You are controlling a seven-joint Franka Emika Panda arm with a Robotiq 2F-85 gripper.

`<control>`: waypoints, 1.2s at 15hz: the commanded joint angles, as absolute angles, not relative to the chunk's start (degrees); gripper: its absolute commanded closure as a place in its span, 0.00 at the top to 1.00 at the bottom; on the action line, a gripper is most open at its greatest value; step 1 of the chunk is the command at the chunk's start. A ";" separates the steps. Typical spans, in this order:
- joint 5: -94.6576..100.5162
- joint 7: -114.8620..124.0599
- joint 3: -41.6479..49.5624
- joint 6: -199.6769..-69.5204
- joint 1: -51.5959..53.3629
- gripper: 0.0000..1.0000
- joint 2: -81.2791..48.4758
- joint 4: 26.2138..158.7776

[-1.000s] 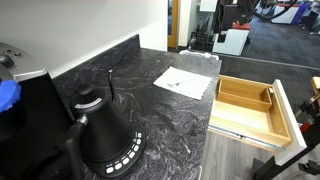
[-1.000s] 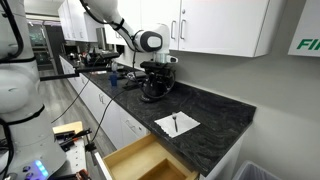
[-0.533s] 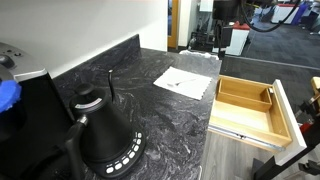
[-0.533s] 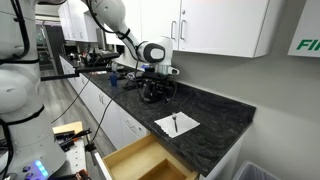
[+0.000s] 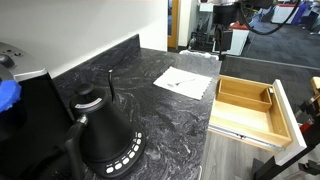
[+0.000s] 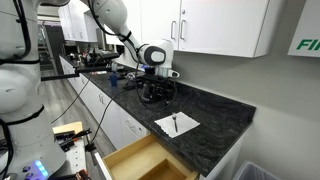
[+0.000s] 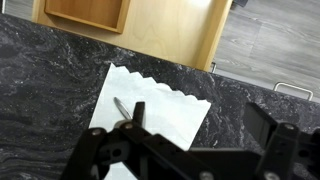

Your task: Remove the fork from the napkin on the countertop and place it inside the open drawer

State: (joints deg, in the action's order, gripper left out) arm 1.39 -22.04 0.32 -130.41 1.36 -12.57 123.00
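Observation:
Next, I move my gripper to the white napkin and close it on the narrow middle of the grey fork (image 5: 183, 82) (image 7: 128, 117).
The white napkin (image 7: 165, 110) lies flat on the dark marbled countertop (image 7: 50, 70). The thin grey fork (image 7: 122, 107) rests on it near its left side. Both exterior views show the napkin (image 5: 183, 82) (image 6: 177, 124) and, faintly, the fork (image 6: 176, 123). The tan wooden drawer (image 5: 248, 104) (image 6: 138, 162) (image 7: 160, 25) stands open just past the counter edge, its inside bare. My gripper (image 7: 200, 128) is open and empty. It (image 6: 160, 72) hangs well above the counter, over the napkin.
A black kettle (image 5: 105, 132) (image 6: 153, 90) stands on the counter far from the napkin. White cabinets (image 6: 215, 25) hang above the backsplash. The drawer has an inner divider tray (image 5: 268, 98). Dark clutter sits at the counter's far end (image 6: 110, 72).
The arm has shifted a little toward the napkin side in an exterior view. The napkin, fork and drawer have not moved.

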 commanded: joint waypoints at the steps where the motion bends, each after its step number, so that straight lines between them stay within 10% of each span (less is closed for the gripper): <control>1: 2.89 -20.98 -0.51 -131.31 0.58 1.00 -13.10 122.99; 18: 12.72 -16.95 -0.42 -143.90 0.02 1.00 -34.71 107.48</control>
